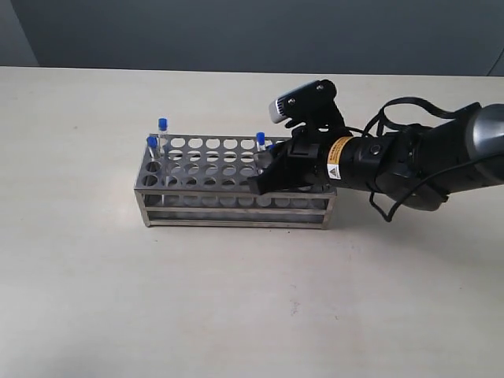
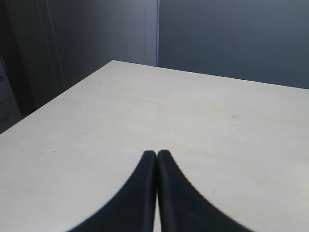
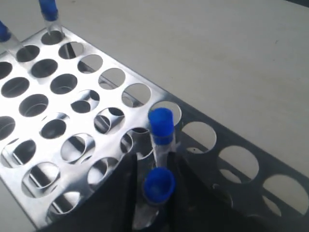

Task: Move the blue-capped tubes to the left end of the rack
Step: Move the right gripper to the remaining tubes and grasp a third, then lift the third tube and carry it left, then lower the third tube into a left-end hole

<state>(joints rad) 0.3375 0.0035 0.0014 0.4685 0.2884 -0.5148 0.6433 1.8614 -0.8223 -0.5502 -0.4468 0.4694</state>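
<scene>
I should set the third blue-capped tube down with my right gripper in the rack's end column (image 1: pixel 150 168) (image 3: pixel 6 70), in front of the two tubes.
The grey metal rack (image 1: pixel 236 209) stands mid-table. Two blue-capped tubes (image 1: pixel 162 124) (image 1: pixel 151 142) sit at its left end. A fourth (image 1: pixel 260 140) stands further right in the second row from the back. My right gripper (image 1: pixel 256 183) reaches over the rack's right half. In the right wrist view its fingers (image 3: pixel 126 193) press close on either side of the third blue-capped tube (image 3: pixel 158 186), whose lower part they hide. The fourth tube (image 3: pixel 160 121) stands upright just past the fingertips. My left gripper (image 2: pixel 157 153) is shut and empty above bare table, out of the exterior view.
The rack's top plate (image 3: pixel 67 66) has several empty holes between the two pairs of tubes. The two left-end tubes (image 3: pixel 48 12) show at the far corner in the right wrist view. Pale tabletop (image 1: pixel 236 315) surrounds the rack, with a dark wall behind.
</scene>
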